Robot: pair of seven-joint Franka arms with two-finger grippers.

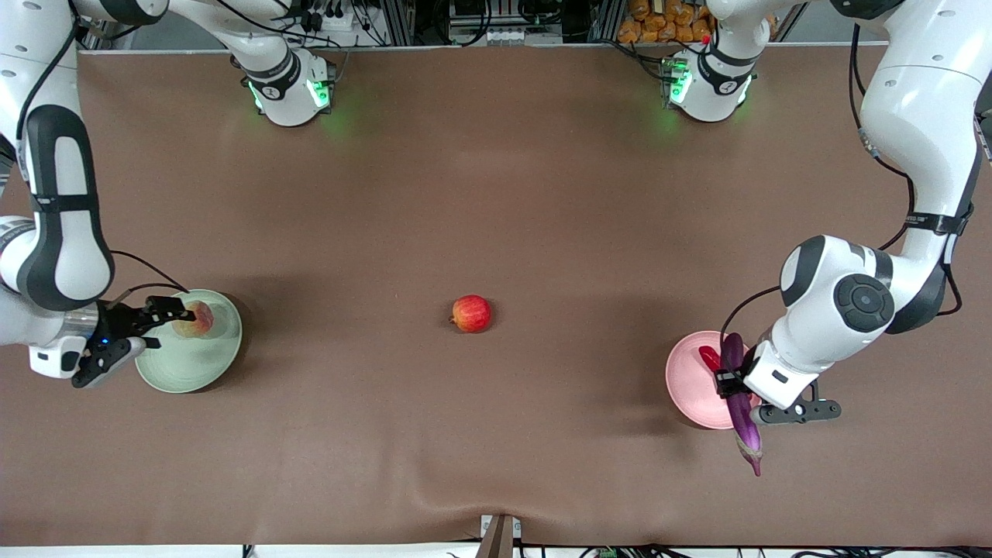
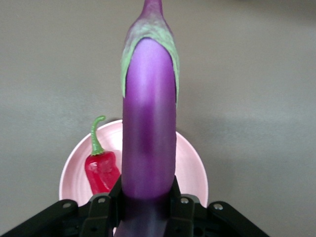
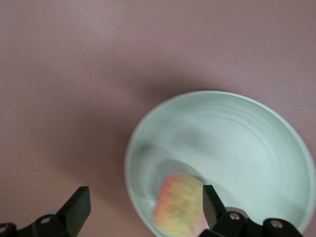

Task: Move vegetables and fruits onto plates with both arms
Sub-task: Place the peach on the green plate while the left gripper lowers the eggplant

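Observation:
Next, my left gripper lets go of the purple eggplant on the pink plate's bare side (image 1: 703,400) (image 2: 179,162), beside the red chili pepper.
My left gripper (image 1: 732,382) is shut on the long purple eggplant (image 1: 742,411) and holds it above the pale pink plate (image 1: 686,380). The eggplant's green-capped stem end juts past the plate's rim. In the left wrist view the fingers (image 2: 116,193) clamp the eggplant (image 2: 148,133). The red chili pepper (image 2: 101,170) lies on the pink plate (image 2: 190,168). My right gripper (image 1: 143,339) stands open over the pale green plate (image 1: 209,364). The peach (image 3: 178,207) sits loose in the green plate (image 3: 247,143), between the spread fingers (image 3: 79,207). The red apple (image 1: 471,313) rests at the table's middle.
Brown cloth covers the whole table (image 1: 496,194). The two green-lit arm bases (image 1: 291,89) stand along the edge farthest from the front camera. The pink plate is at the left arm's end, the green plate at the right arm's end.

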